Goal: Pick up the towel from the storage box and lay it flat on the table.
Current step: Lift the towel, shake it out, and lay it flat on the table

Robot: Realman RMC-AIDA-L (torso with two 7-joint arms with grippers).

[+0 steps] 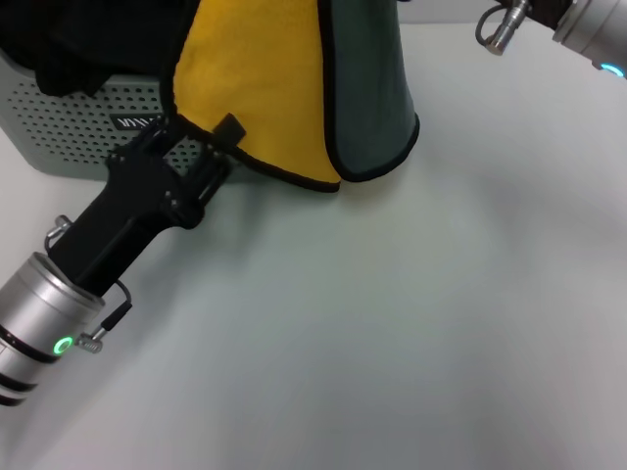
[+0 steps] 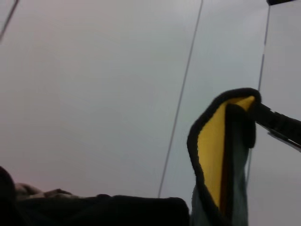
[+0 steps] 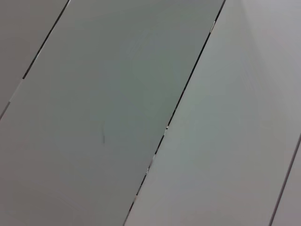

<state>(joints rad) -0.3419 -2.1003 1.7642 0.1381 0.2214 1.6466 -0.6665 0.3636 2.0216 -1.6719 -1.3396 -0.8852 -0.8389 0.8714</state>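
Note:
The towel hangs from my right gripper with its grey-green side folded round. My left gripper needs to pinch the towel's black edge [image 1: 170,96] beside the storage box before both grippers spread it.
The towel [image 1: 265,88] hangs upright over the table [image 1: 392,323], yellow face toward me and grey-green face [image 1: 367,88] folded to the right, its black-stitched lower edge just above the tabletop. Its top runs out of the head view. In the left wrist view a raised towel corner [image 2: 214,141] is pinched by a black finger [image 2: 277,125] coming from the right, which looks like my right gripper's. My left gripper [image 1: 196,132] stands open at the towel's lower left edge, one fingertip [image 1: 230,127] in front of the yellow face, right by the storage box [image 1: 69,127].
Black fabric [image 1: 69,44] fills the sage-green box at the back left. My right arm's wrist [image 1: 549,20] shows at the top right corner. White tabletop stretches across the front and right.

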